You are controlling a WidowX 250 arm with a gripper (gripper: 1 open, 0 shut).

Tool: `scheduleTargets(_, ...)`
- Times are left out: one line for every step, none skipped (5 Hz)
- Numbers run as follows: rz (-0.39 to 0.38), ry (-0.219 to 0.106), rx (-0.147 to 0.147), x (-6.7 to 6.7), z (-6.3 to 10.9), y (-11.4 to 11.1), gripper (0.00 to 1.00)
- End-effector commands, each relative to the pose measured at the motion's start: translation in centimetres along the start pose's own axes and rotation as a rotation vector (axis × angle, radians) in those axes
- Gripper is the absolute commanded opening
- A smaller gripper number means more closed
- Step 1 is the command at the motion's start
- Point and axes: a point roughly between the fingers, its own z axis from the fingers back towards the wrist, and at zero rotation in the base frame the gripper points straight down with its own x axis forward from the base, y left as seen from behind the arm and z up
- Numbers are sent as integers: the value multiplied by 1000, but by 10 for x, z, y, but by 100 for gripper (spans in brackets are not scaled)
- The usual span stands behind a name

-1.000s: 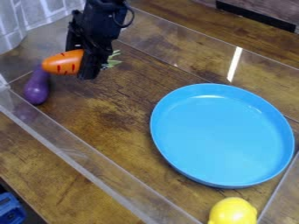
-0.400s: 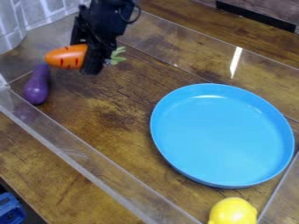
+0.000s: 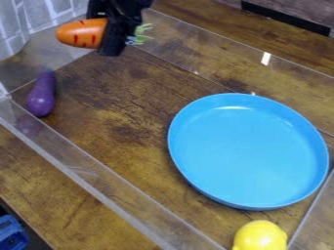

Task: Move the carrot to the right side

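The gripper should release the carrot on the blue plate's near edge [image 3: 213, 178], near the yellow lemon.
The orange carrot [image 3: 81, 33] with dark stripe marks hangs in the air at the top left, well above the wooden table. Its yellow-green leafy top [image 3: 139, 32] sticks out on the right of the black gripper [image 3: 112, 37]. The gripper is shut near the carrot's leafy end, pointing steeply down. The arm above it runs out of the frame's top edge.
A purple eggplant [image 3: 42, 93] lies at the left by the clear plastic wall [image 3: 78, 166]. A big blue plate [image 3: 251, 148] fills the right side. A yellow lemon [image 3: 260, 236] sits at the bottom right by the plate's rim.
The gripper has risen with the carrot, carrying it up and slightly to the right, away from the eggplant. Eggplant, plate and lemon have stayed put.
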Motion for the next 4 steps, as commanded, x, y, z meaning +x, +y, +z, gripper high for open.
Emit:
scheduleTargets(57, -117, 30, 4, 48, -26, 0)
scheduleTargets(40, -133, 12, 12, 63, -74, 0)
scheduleTargets(-28, -163, 11, 28, 71, -114, 0)
scheduleTargets(-22, -167, 5, 42, 74, -138, 0)
